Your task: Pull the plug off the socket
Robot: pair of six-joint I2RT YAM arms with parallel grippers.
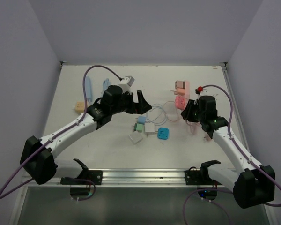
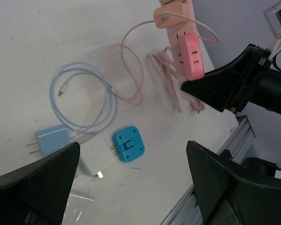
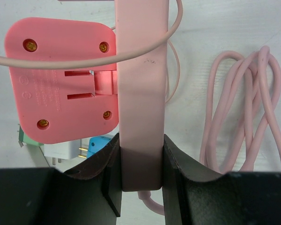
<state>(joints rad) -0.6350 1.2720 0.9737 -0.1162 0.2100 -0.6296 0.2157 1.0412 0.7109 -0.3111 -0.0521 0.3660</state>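
I will next move my left gripper to the darker pink square plug's outer end point(image 1: 177, 102) point(image 2: 194, 59), which faces away from the pale pink power strip, and close it there.
A pale pink power strip point(image 3: 140, 70) stands on edge, and my right gripper point(image 3: 141, 168) is shut on its near end. A darker pink square plug point(image 3: 61, 79) sits plugged into the strip's left face, its prongs partly showing. In the top view the strip point(image 1: 181, 89) lies just beyond the right gripper point(image 1: 189, 112). My left gripper point(image 1: 141, 104) is open and empty, hovering left of the strip above the loose chargers. The left wrist view shows the strip point(image 2: 174, 18) and the plug point(image 2: 192, 51) at upper right, well ahead of the left gripper point(image 2: 136, 187).
A blue square plug point(image 2: 128, 144), a light blue charger point(image 2: 51, 139) with a coiled cable point(image 2: 91, 101), and a white charger point(image 1: 150, 128) lie mid-table. The strip's pink cord point(image 3: 243, 108) is bundled to its right. A beige block point(image 1: 78, 106) and a light blue power strip point(image 1: 126, 80) sit at back left.
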